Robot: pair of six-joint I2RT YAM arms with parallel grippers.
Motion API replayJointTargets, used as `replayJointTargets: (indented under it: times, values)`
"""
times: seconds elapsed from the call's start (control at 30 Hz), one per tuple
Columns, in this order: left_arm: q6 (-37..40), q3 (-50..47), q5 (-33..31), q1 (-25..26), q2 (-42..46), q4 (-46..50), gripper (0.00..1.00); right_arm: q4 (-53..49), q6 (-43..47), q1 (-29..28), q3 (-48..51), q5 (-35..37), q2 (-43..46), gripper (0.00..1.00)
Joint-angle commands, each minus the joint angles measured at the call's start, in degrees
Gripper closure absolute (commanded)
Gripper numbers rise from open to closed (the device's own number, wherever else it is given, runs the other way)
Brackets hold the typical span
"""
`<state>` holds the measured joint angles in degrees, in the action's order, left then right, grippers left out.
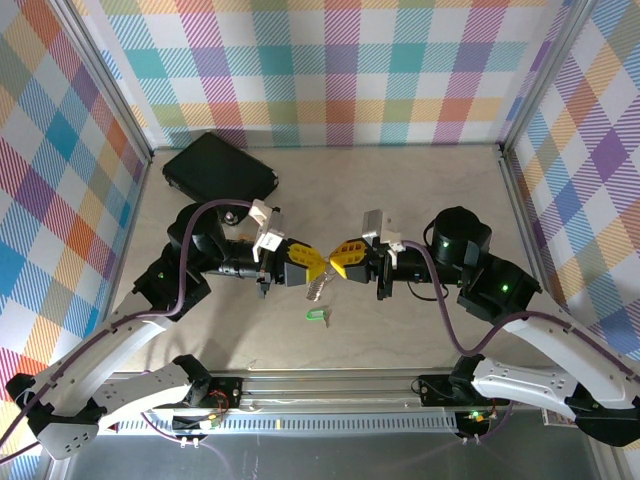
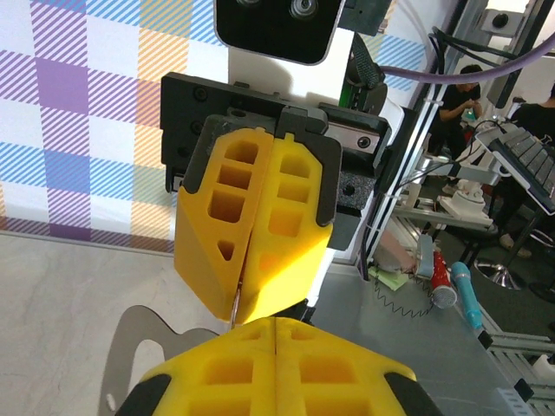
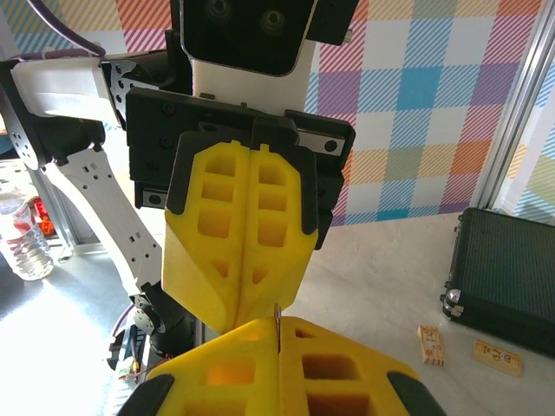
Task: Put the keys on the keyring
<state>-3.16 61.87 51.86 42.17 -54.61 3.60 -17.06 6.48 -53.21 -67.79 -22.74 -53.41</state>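
Note:
Next, my left gripper opens, shifts over and pinches that edge [image 3: 277, 314], as its closed fingers sit beside the thin edge of the keyring in my right gripper.
My two grippers meet tip to tip above the middle of the table. The left gripper [image 1: 313, 262] [image 2: 276, 325] has its yellow fingers pressed together, and I cannot tell whether anything sits between them. The right gripper [image 1: 337, 265] [image 3: 279, 322] is shut on a thin metal edge, the keyring [image 3: 277, 312] [image 2: 234, 303]. A silver key [image 1: 318, 288] [image 2: 130, 347] hangs just below the meeting fingertips, clear of the table. A small green piece [image 1: 317, 316] lies on the table right under it.
A black case [image 1: 220, 168] [image 3: 503, 277] lies at the back left of the table. Two small wooden tags [image 3: 431, 344] [image 3: 497, 356] lie near it. Checked walls close the left, back and right sides.

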Motion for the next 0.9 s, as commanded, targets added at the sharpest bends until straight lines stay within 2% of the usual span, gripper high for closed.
replayJointTargets:
  times: [0.0,0.37,0.43,0.5,0.63,0.87]
  values:
    - [0.7,1.9,0.9,-0.6,-0.4,-2.7,1.0,1.4,-0.1,0.3,-2.5,-1.9,0.1,1.0]
    - [4.0,2.1,-1.7,-0.5,0.0,1.3,1.0,-1.5,2.2,0.3,-2.7,-2.1,1.3,1.0]
    - [5.8,2.4,-3.0,-0.5,0.2,3.8,0.8,-2.7,2.8,0.3,-3.0,-2.0,1.6,1.0]
    - [7.6,2.8,-3.9,-0.6,0.3,6.0,0.71,-3.4,3.2,0.3,-3.4,-2.0,1.8,1.0]
    - [9.7,3.2,-5.2,-0.6,0.3,7.8,0.69,-3.7,3.5,0.3,-3.7,-1.8,1.9,1.0]
    - [9.1,3.3,-4.5,-0.6,-0.9,5.7,0.7,-3.7,3.6,0.3,-4.1,-1.9,1.0,1.0]
